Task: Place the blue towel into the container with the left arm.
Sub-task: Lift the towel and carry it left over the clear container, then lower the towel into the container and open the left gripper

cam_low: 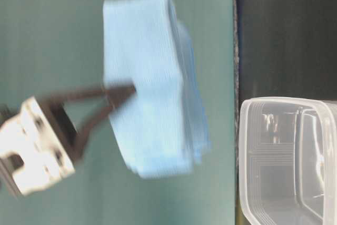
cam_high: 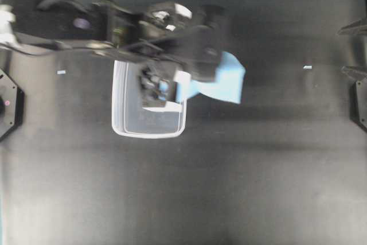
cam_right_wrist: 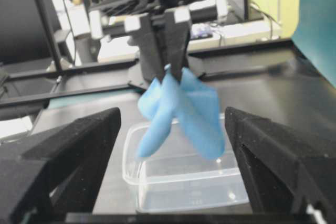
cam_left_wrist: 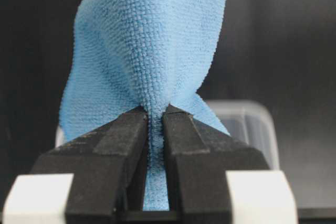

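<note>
Next, I will let go of the blue towel, now dangling mostly past the far edge of the clear container, with my left gripper over the middle of the clear container's bottom (cam_high: 153, 96).
The light-blue towel (cam_high: 226, 78) hangs bunched in the air from my left gripper (cam_high: 198, 77), mostly past the right end of the clear tub (cam_high: 123, 124). In the left wrist view the black jaws (cam_left_wrist: 156, 116) are pinched shut on a fold of the towel (cam_left_wrist: 147, 45), with the tub (cam_left_wrist: 247, 124) behind and below. The table-level view shows the gripper (cam_low: 122, 93) holding the towel (cam_low: 152, 93) above and beside the tub (cam_low: 263, 130). The right wrist view shows the towel (cam_right_wrist: 181, 111) dangling in front of the empty tub (cam_right_wrist: 157, 182). My right gripper (cam_right_wrist: 173, 116) is open and empty, far to the right.
The black tabletop (cam_high: 258, 170) surrounds the tub. Two small white tape marks lie on it, one (cam_high: 61, 72) at the left and one (cam_high: 308, 67) at the right. A black arm base (cam_high: 8, 104) sits at the left edge, and the right arm's parts (cam_high: 355, 93) sit at the right edge.
</note>
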You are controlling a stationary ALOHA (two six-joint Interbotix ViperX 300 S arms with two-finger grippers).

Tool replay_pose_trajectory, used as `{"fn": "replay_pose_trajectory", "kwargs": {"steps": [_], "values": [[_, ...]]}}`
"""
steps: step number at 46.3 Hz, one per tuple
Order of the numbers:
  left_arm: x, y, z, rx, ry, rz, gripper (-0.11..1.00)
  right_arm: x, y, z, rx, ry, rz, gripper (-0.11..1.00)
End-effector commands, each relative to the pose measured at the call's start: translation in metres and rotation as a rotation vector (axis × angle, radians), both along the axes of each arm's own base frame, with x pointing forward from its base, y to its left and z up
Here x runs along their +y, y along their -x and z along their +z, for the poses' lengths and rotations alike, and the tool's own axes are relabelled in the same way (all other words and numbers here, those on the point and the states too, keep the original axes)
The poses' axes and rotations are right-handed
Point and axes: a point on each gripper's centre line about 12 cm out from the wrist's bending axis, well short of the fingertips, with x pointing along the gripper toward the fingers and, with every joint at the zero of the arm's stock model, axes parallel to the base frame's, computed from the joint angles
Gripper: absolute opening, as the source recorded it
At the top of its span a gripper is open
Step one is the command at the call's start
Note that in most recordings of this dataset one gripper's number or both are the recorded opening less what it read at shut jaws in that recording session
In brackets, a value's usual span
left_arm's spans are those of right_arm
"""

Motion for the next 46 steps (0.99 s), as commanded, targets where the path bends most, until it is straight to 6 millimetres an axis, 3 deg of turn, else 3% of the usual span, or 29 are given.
{"fn": "replay_pose_trajectory", "kwargs": {"steps": [1, 8, 16, 35, 46], "values": [[0.004, 0.027, -0.005, 0.023, 0.001, 0.015, 0.06, 0.000, -0.001, 0.005, -0.011, -0.006, -0.001, 0.77], [0.004, 0.047, -0.026, 0.069, 0.003, 0.019, 0.06, 0.000, -0.001, 0.005, -0.013, -0.005, -0.003, 0.77], [0.006, 0.056, -0.048, 0.104, 0.006, 0.024, 0.06, -0.001, -0.001, 0.004, -0.010, -0.006, -0.003, 0.77], [0.002, 0.044, -0.090, 0.098, 0.007, 0.008, 0.06, 0.000, -0.001, 0.004, -0.013, -0.005, -0.001, 0.77], [0.004, 0.043, -0.102, 0.125, 0.010, 0.015, 0.06, 0.000, -0.001, 0.004, -0.014, -0.005, -0.002, 0.77]]}}
